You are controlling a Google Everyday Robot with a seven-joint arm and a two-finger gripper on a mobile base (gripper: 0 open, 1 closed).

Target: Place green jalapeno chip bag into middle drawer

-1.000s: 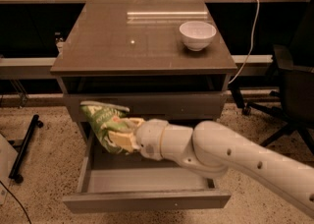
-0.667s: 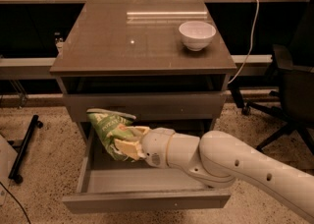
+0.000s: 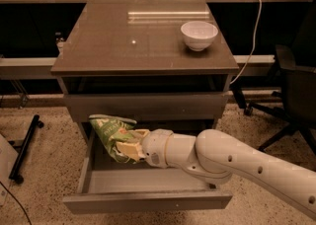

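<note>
Next, I release the green jalapeno chip bag near the centre of the open middle drawer's grey bottom [image 3: 157,154].
The green jalapeno chip bag [image 3: 111,135] is a crinkly light-green bag held in the air over the left rear part of the open middle drawer [image 3: 148,202]. My gripper [image 3: 127,146] is shut on the bag's lower right side, its pale fingers [image 3: 129,149] clamped on the foil. The white arm reaches in from the lower right across the drawer. The drawer is pulled out, and its grey inner floor [image 3: 143,179] shows below the bag. Its flat front has a tiny pale dot [image 3: 176,205].
A white bowl [image 3: 199,35] stands on the cabinet top [image 3: 138,36] at the right rear. A shut drawer front [image 3: 143,106] sits above the open drawer. A black office chair [image 3: 291,95] is at the right. A black stand leg [image 3: 24,145] lies on the floor left.
The bag and my gripper have shifted a little to the right and slightly lower over the open drawer. The grip on the bag is unchanged.
</note>
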